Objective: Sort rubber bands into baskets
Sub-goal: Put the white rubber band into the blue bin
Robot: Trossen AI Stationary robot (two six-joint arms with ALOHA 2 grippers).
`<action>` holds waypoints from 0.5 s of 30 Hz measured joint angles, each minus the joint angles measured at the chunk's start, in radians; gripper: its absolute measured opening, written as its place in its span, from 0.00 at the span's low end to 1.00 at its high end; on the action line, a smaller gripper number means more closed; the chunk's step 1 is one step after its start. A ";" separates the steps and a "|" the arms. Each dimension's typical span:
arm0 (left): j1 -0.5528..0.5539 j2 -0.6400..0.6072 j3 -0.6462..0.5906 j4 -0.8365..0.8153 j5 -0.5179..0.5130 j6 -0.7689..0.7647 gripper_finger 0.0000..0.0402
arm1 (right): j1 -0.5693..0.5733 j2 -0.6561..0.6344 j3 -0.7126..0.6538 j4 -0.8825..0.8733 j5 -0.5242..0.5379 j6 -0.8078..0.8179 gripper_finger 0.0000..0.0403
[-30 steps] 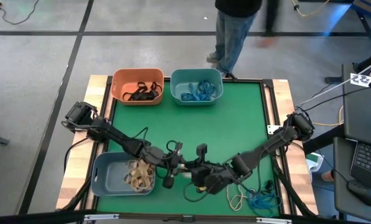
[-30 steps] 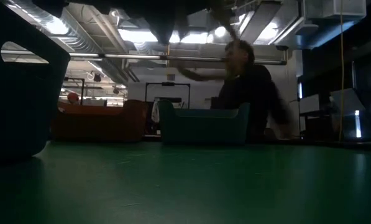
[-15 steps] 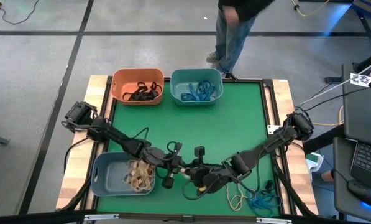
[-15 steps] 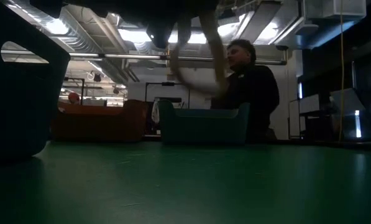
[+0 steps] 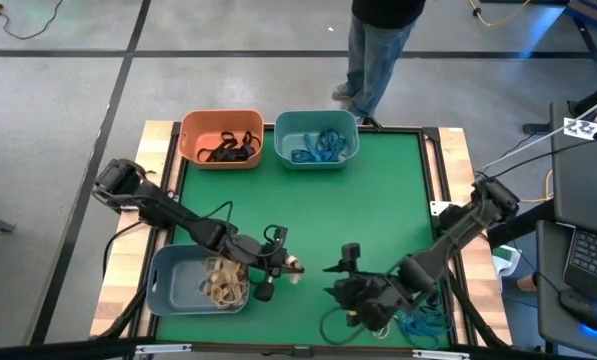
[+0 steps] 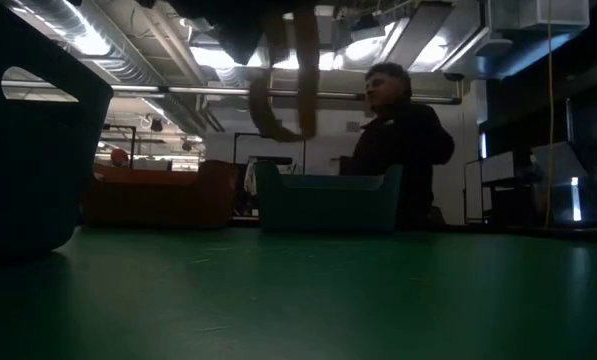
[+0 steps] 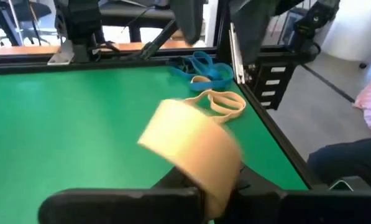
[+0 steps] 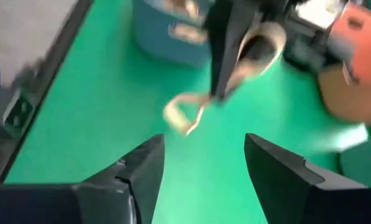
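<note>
My left gripper is to let go of the wide tan rubber band on the heap of tan rubber bands in the grey-blue basket (image 5: 230, 275).
My left gripper (image 5: 281, 267) is shut on a wide tan rubber band (image 7: 191, 146) above the mat, just right of the grey-blue basket (image 5: 168, 285), which holds tan bands. The band also shows in the low view (image 6: 283, 85). My right gripper (image 8: 201, 168) stands open and empty to the right of it (image 5: 340, 268). Black bands lie in the orange basket (image 5: 221, 138) and blue ones in the teal basket (image 5: 316, 138). Loose blue bands (image 5: 423, 322) and tan bands (image 5: 383, 322) lie on the mat at the near right corner. My left gripper pinches the tan band at one end of its loop (image 7: 207, 180) between its two fingers. The fingers come from the table's left, nearly level. The rest of the loop (image 6: 278, 110) hangs slack below the fingers, clear of the mat.
A person (image 5: 383, 45) stands beyond the table's far edge, behind the teal basket. Black cables (image 5: 328, 325) trail near the right arm at the near edge. Bare green mat (image 5: 378, 200) lies between the far baskets and the grippers.
My right gripper has opened, let go of the tan band and drawn back toward the table's near right corner. My left gripper has shut on the band and kept it. The band now hangs from the left gripper alone.
</note>
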 joint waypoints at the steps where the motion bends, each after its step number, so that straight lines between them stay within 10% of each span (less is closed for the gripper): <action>1: 0.000 -0.011 0.000 -0.017 -0.006 0.000 0.01 | 0.009 0.000 0.000 -0.033 0.002 0.030 0.55; 15: -0.015 -0.168 0.071 -0.357 -0.103 0.001 0.01 | 0.045 0.009 -0.102 -0.115 0.014 0.275 0.55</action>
